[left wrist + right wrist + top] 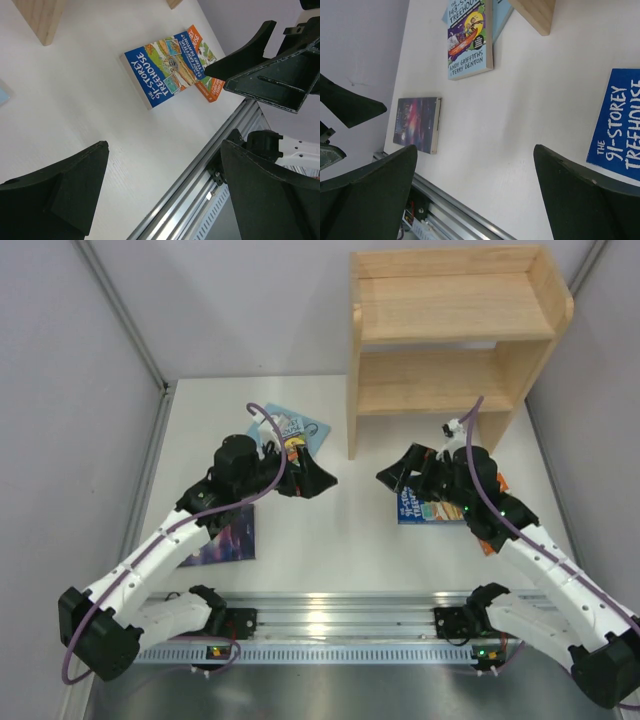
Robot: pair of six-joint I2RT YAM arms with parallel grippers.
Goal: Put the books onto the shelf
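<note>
The dark blue Treehouse book is next for my right gripper, which should go to it and close on the book's spine (440,523), along its near side.
The wooden shelf (450,340) stands at the back right with both levels bare. A dark blue Treehouse book (160,72) lies flat on an orange book (207,75), partly under my right arm. A light blue book with a purple picture (470,37) rests on a pale blue one (502,12) at the back left. The dark purple galaxy book (417,124) lies near the front left. My left gripper (318,472) and right gripper (392,470) hover over the table's middle, facing each other. Both are open with nothing between the fingers.
The shelf's wooden side panel (535,12) reaches down to the table between the two book stacks. An aluminium rail (340,625) runs along the near edge. Grey walls close in left, right and behind.
</note>
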